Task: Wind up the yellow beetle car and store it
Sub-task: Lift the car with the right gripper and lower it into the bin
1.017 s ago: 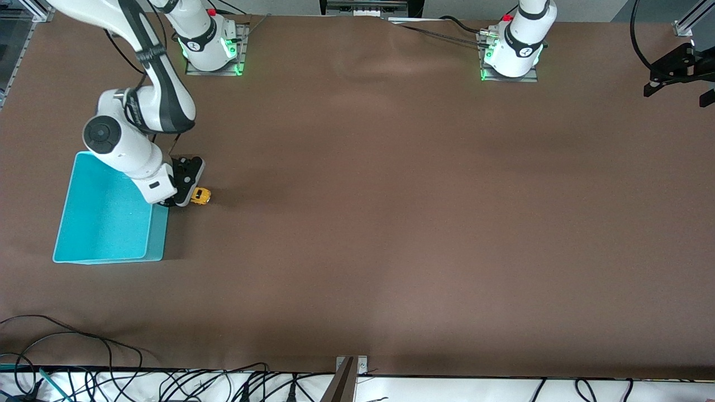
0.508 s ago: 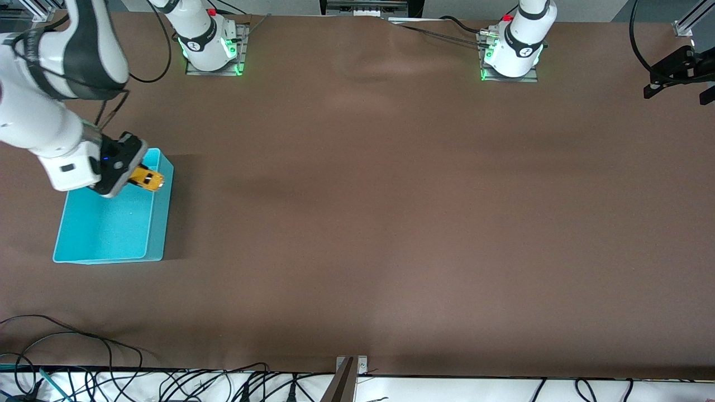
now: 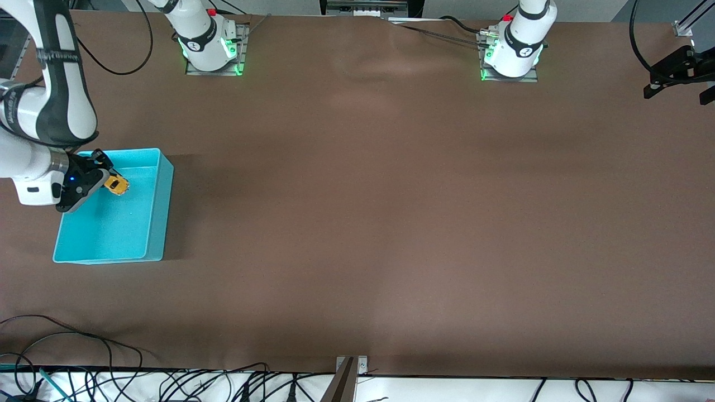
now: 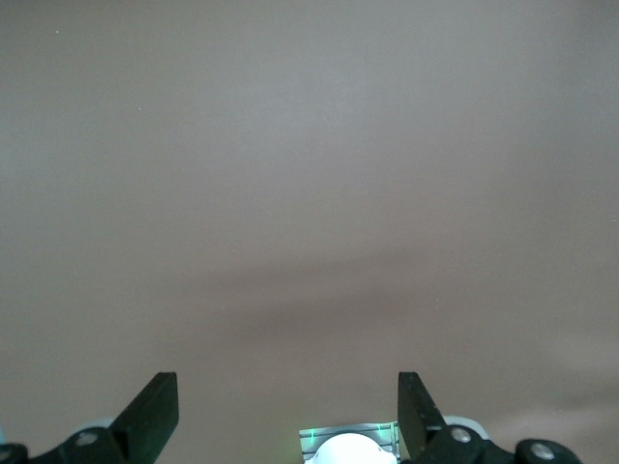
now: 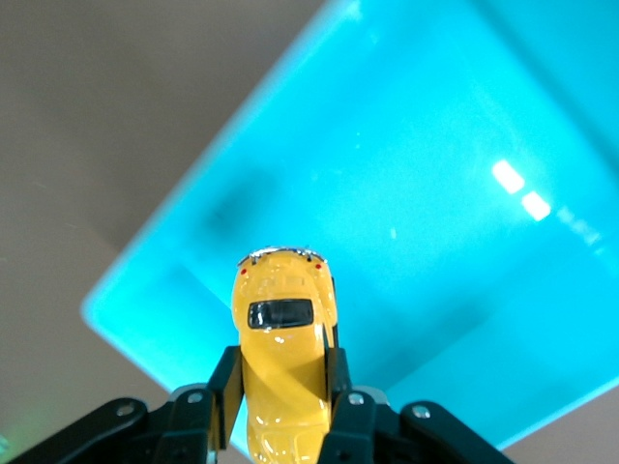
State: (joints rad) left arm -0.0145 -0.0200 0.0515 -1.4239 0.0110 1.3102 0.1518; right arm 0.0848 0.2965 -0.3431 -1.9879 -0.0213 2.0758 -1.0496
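Observation:
The robot's right gripper should release the yellow beetle car on the teal bin's bottom [image 3: 123, 181] [image 5: 314, 333], near the end nearest the robots' bases. The car is held above the bin now.
My right gripper [image 3: 111, 180] is shut on the yellow beetle car [image 3: 117, 185] and holds it in the air over the teal bin [image 3: 159, 206], near the bin's end closest to the robots' bases. In the right wrist view the car [image 5: 283, 362] sits clamped between the two black fingers [image 5: 224, 391], with the bin's inside [image 5: 435, 242] beneath it. My left gripper [image 4: 288, 411] is open and empty over bare brown table; it shows at the top right edge of the front view, where the left arm's base [image 3: 516, 42] is also seen, waiting.
The teal bin stands at the right arm's end of the table, with nothing lying in it. The brown table [image 3: 391, 223] is bare elsewhere. Cables [image 3: 84, 357] lie along the edge nearest the front camera. My black left gripper is at the left arm's end.
My right gripper lifted the car from the table beside the bin and carried it up and over the bin's wall, now hanging over the bin's inside. The left arm has not moved.

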